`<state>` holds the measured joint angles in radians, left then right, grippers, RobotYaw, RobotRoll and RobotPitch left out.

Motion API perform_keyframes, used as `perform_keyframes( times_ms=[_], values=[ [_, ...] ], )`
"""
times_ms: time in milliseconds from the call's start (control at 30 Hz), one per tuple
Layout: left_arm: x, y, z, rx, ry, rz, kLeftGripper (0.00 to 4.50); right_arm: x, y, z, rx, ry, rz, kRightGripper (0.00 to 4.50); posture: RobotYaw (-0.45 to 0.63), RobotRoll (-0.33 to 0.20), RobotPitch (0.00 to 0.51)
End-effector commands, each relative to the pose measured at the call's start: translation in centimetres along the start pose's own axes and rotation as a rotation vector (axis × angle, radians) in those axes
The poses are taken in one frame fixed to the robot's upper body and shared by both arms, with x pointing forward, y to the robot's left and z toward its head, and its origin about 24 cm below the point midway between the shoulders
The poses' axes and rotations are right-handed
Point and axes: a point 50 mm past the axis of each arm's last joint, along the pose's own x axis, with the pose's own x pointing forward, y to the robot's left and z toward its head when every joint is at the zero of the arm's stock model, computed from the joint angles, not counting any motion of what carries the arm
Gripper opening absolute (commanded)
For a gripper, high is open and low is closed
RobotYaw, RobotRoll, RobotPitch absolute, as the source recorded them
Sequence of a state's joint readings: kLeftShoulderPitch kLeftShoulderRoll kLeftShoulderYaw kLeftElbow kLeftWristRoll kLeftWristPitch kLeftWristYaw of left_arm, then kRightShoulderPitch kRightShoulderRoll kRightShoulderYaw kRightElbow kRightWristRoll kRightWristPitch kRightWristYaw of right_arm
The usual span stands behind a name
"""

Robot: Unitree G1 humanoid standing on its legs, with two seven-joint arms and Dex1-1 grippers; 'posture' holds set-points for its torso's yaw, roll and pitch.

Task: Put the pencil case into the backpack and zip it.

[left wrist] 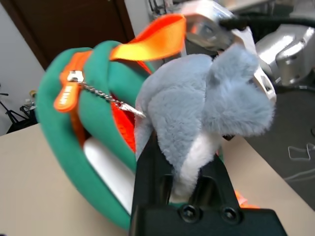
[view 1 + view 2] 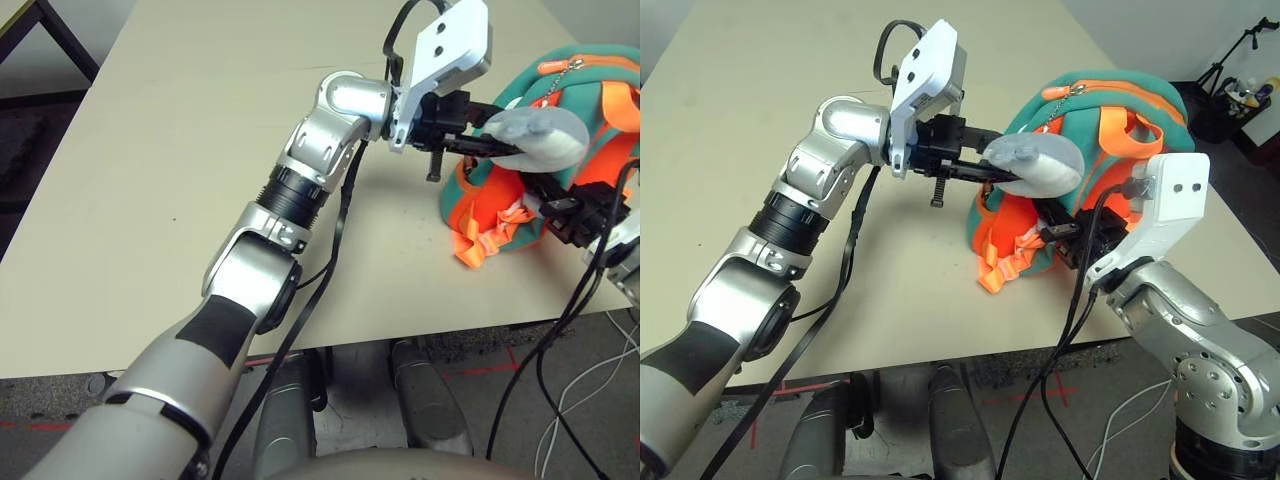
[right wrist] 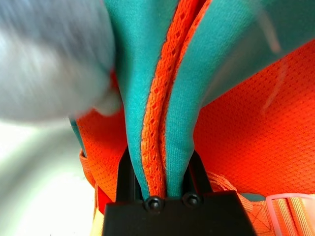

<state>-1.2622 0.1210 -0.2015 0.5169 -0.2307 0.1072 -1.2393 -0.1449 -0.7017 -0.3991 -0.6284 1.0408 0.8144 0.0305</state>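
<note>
Next, I release the plush shark charm from my left gripper on the bare table (image 2: pixel 424 229) next to the backpack's loose orange straps.
The teal and orange backpack (image 2: pixel 590 90) stands at the table's right side, its zipper open. Through the opening I see the white pencil case (image 1: pixel 106 167) lying inside. My left gripper (image 2: pixel 505 150) reaches in from the left and is shut on the grey-white plush shark charm (image 1: pixel 197 108), which hangs by a small chain from the orange zipper tab (image 1: pixel 66 93). My right gripper (image 2: pixel 1060 235) sits low at the backpack's front, shut on a fold of its teal fabric with orange trim (image 3: pixel 157 123).
The beige table (image 2: pixel 180 180) stretches wide to the left and back. Loose orange straps (image 2: pixel 485 235) spill onto it in front of the backpack. Black cables (image 2: pixel 560 330) hang off the table's front edge by my right arm.
</note>
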Motion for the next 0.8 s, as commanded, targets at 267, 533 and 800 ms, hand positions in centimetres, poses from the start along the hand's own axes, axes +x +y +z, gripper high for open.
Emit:
perform_keyframes(
  times_ms=[267, 533, 800],
  values=[
    [-7.1, 1.3, -2.9, -0.151, 0.171, 0.189, 0.23, 0.1, 0.5, -1.2, 0.020, 0.051, 0.031, 0.14, -0.29, 0.000, 0.214],
    [-8.3, -2.5, -5.9, -0.324, 0.265, 0.119, 0.23, 0.4, 0.6, -1.4, 0.026, 0.050, 0.035, 0.14, -0.27, 0.000, 0.217],
    [-6.2, -8.0, -9.7, -0.481, 0.350, -0.040, 0.23, 0.6, 0.6, -1.4, 0.025, 0.048, 0.039, 0.14, -0.27, 0.000, 0.214]
  ],
)
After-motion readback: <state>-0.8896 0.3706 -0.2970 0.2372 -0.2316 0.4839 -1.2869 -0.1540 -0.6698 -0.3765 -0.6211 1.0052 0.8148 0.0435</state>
